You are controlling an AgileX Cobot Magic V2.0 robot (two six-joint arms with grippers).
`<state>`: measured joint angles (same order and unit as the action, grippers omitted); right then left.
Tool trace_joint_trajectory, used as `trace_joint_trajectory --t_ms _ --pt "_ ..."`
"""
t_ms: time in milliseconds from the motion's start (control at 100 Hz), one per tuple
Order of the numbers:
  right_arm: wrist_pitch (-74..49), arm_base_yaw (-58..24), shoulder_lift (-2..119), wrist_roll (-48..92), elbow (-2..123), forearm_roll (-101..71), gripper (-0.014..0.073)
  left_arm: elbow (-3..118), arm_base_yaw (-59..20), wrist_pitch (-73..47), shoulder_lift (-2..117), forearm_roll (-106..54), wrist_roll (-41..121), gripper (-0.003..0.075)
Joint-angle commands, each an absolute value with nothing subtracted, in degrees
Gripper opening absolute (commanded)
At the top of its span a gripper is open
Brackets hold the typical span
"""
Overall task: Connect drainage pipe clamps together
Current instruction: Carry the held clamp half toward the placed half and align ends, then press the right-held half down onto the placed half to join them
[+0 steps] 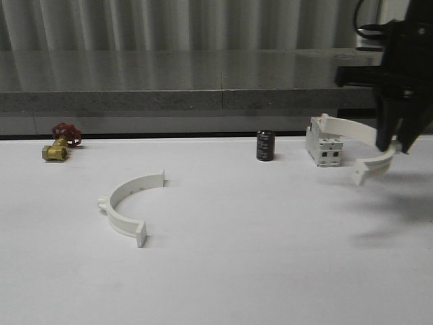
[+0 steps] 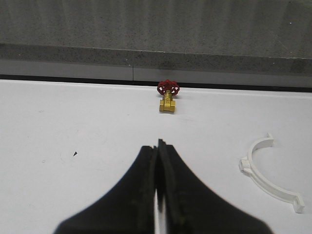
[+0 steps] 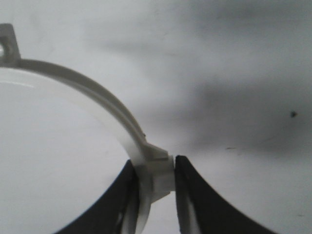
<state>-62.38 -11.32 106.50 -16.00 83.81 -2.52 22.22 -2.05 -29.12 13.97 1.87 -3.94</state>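
The robot's right gripper should release the lifted clamp, which now hangs above the table, on the table [image 1: 189,208] against the open ends of the lying clamp.
One white half-ring drainage pipe clamp [image 1: 125,200] lies flat on the table at left of centre; it also shows in the left wrist view [image 2: 267,176]. The other clamp [image 1: 369,145] hangs in the air at the right, above the table, and my right gripper [image 1: 396,143] is shut on its outer tab. In the right wrist view this clamp [image 3: 92,102] curves away from the black fingers [image 3: 192,195], which pinch its tab. My left gripper [image 2: 159,146] is shut with nothing in it, over bare table to the left of the lying clamp.
A black cylinder [image 1: 265,145] stands at the back centre. A white boxy switch [image 1: 323,145] stands just behind the lifted clamp. A brass valve with a red handle [image 1: 59,142] lies at the back left. A grey ledge [image 1: 169,101] runs behind the table.
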Motion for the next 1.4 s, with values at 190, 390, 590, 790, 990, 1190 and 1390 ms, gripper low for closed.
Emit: trace_joint_trajectory --t_ms 190,390,590,790,990,1190,1390 --pt "-61.3 -21.4 104.6 -20.1 85.8 -2.3 0.0001 23.8 -1.8 -24.8 14.5 1.8 -4.0 -0.0021" --pt "-59.3 -25.6 107.0 -27.7 86.4 -2.3 0.0001 23.8 -1.8 -24.8 14.5 1.8 -4.0 -0.0021" --pt "-58.7 -29.9 111.4 -37.4 92.4 -0.4 0.0001 23.8 -1.8 -24.8 14.5 1.8 -4.0 -0.0021" --pt "-61.7 -33.2 117.1 -40.7 100.1 1.4 0.0001 23.8 -1.8 -24.8 14.5 1.8 -4.0 -0.0021" --pt "-63.1 -35.5 121.1 -40.9 105.0 1.4 0.0001 23.8 -1.8 -24.8 14.5 1.8 -4.0 -0.0021" --pt "-63.8 -36.4 124.4 -42.5 108.3 1.2 0.0001 23.8 -1.8 -24.8 14.5 1.8 -4.0 -0.0021" --pt "-63.0 -36.7 125.7 -45.0 108.6 0.0 0.0001 23.8 -1.8 -24.8 14.5 1.8 -4.0 -0.0021"
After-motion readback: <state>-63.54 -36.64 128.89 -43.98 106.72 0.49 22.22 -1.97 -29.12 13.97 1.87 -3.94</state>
